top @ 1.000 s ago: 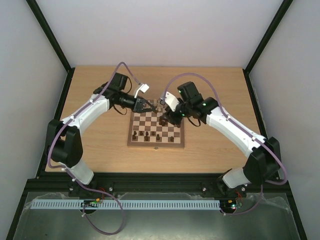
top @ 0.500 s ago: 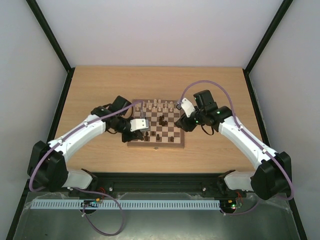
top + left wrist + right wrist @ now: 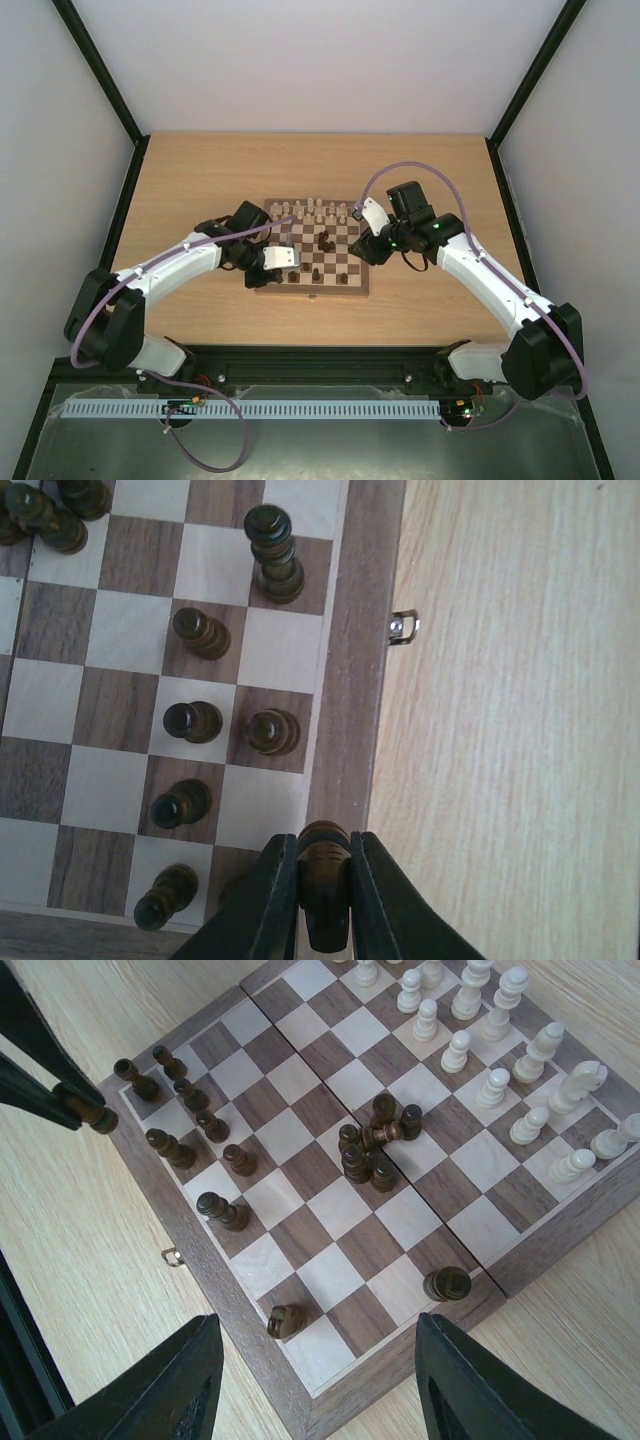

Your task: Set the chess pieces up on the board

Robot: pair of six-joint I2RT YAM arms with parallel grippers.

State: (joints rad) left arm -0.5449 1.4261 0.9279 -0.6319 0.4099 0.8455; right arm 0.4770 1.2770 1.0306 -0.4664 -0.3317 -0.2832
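Note:
The dark chess piece, now over the board's border, will be let go by my left gripper on the near row's pale square [image 3: 279, 281] [image 3: 262, 809] next to the dark corner square.
The board [image 3: 312, 291] lies mid-table. My left gripper [image 3: 323, 846] is shut on a dark chess piece [image 3: 323, 880], held over the board's border [image 3: 350, 680] at a corner; from above it sits at the near left corner [image 3: 276, 262]. Several dark pieces [image 3: 192, 721] stand on the squares beside it. My right gripper [image 3: 318, 1332] hangs open and empty over the board's near right corner [image 3: 311, 1410], at the right edge from above [image 3: 364, 246]. A dark piece [image 3: 285, 1320] and another [image 3: 447, 1283] stand below it. Pale pieces [image 3: 500, 1080] line the far rows. A dark cluster [image 3: 375, 1150] sits mid-board.
A small metal latch [image 3: 403, 626] sticks out from the board's near edge. Bare wooden table [image 3: 440, 180] surrounds the board. Black frame posts and pale walls close in the sides. Both arms reach inward over the table from the near edge.
The left arm swung back from the board's far edge to its near left corner, still gripping the dark piece. The right gripper pulled away to the board's right edge and opened wider.

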